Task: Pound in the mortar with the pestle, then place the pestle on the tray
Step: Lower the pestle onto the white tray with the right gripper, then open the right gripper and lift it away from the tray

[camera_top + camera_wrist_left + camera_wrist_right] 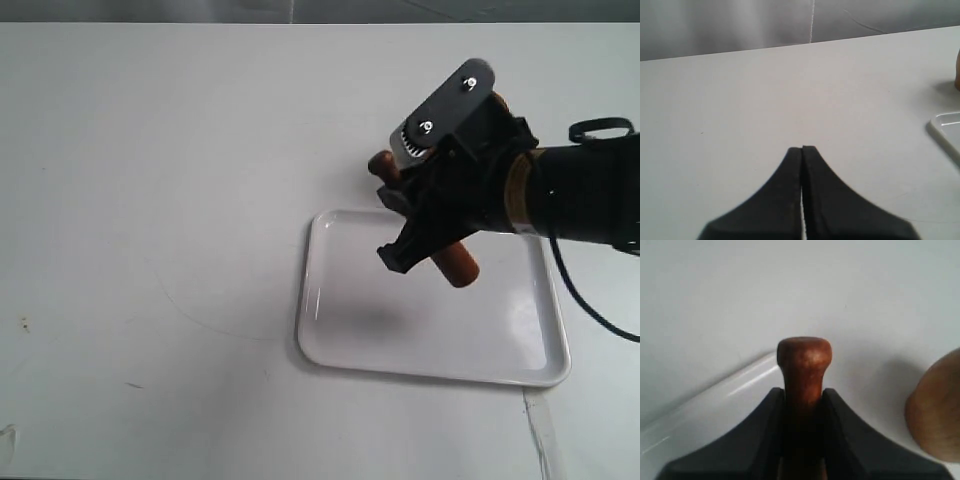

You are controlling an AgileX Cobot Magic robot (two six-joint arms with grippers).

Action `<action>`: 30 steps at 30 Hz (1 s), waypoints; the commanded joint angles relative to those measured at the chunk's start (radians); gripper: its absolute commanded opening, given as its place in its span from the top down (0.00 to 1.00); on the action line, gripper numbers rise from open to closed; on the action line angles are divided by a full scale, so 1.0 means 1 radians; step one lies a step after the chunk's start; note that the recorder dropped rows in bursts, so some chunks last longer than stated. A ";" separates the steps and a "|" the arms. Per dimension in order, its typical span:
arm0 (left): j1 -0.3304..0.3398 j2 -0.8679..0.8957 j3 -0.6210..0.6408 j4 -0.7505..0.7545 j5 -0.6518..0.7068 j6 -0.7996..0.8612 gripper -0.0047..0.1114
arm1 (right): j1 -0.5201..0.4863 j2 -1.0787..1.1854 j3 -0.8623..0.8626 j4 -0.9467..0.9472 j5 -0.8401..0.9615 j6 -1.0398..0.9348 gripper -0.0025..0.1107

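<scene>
Next, my right gripper lets go of the pestle slantwise across the middle of the white tray (424,294).
My right gripper (405,215) is shut on the narrow handle of the dark reddish-brown pestle (458,265) and holds it tilted above the white tray (430,376). The thick end hangs over the tray's middle. The small knob (380,162) pokes out past the tray's far rim. In the right wrist view the knob of the pestle (804,357) sticks out beyond my right gripper (804,391), with the tray's rim (715,395) beneath. The light brown mortar (935,410) stands beside the tray, mostly hidden behind the arm in the exterior view (499,99). My left gripper (802,148) is shut on nothing.
The white table (150,200) stretches wide to the left of the tray. A black cable (590,300) loops under the right arm by the tray's right rim. In the left wrist view a tray corner (947,125) and a sliver of the mortar (957,70) show at the edge.
</scene>
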 commanded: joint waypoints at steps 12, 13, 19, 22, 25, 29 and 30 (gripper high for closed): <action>-0.008 -0.001 0.001 -0.007 -0.003 -0.008 0.96 | 0.003 0.252 0.001 0.002 0.029 0.048 0.98; -0.008 -0.001 0.001 -0.007 -0.003 -0.008 0.96 | 0.003 0.252 0.001 0.002 0.029 0.048 0.98; -0.008 -0.001 0.001 -0.007 -0.003 -0.008 0.96 | 0.003 0.252 0.001 0.004 0.029 0.061 0.98; -0.008 -0.001 0.001 -0.007 -0.003 -0.008 0.96 | 0.003 0.252 0.001 0.004 0.029 0.072 0.92; -0.008 -0.001 0.001 -0.007 -0.003 -0.008 0.96 | 0.003 0.252 0.001 0.004 0.029 0.072 0.78; -0.008 -0.001 0.001 -0.007 -0.003 -0.008 0.96 | 0.003 0.249 -0.001 0.004 0.032 0.102 0.58; -0.008 -0.001 0.001 -0.007 -0.003 -0.008 0.96 | 0.003 0.241 -0.005 0.004 0.033 0.104 0.57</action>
